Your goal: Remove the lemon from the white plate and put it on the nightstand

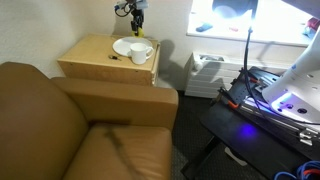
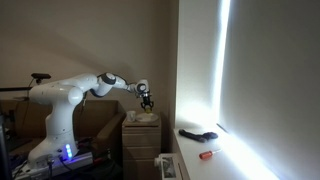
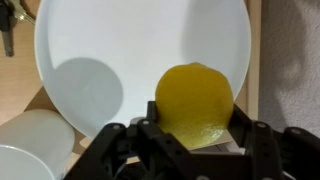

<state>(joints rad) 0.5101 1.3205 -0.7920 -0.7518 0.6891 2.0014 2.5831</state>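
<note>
My gripper will let go of the lemon on the nightstand's wood (image 1: 120,59) (image 3: 13,85), in the spot between the small dark object and the white cup.
In the wrist view my gripper (image 3: 196,128) is shut on the lemon (image 3: 195,100), a bright yellow fruit held between both fingers. The lemon hangs above the near edge of the white plate (image 3: 120,45), clear of it, and the white cup casts a round shadow on the plate. In an exterior view the gripper (image 1: 137,13) is well above the plate (image 1: 126,46), which lies on the light wooden nightstand (image 1: 95,60). In an exterior view the gripper (image 2: 148,99) hovers over the nightstand (image 2: 142,140). The nightstand's wood shows beside the plate in the wrist view (image 3: 258,60).
A white cup (image 1: 141,54) stands on the nightstand against the plate, and shows in the wrist view (image 3: 30,150). A small dark object (image 1: 115,59) lies on the top. A brown leather armchair (image 1: 70,125) stands beside the nightstand. A wall is close behind.
</note>
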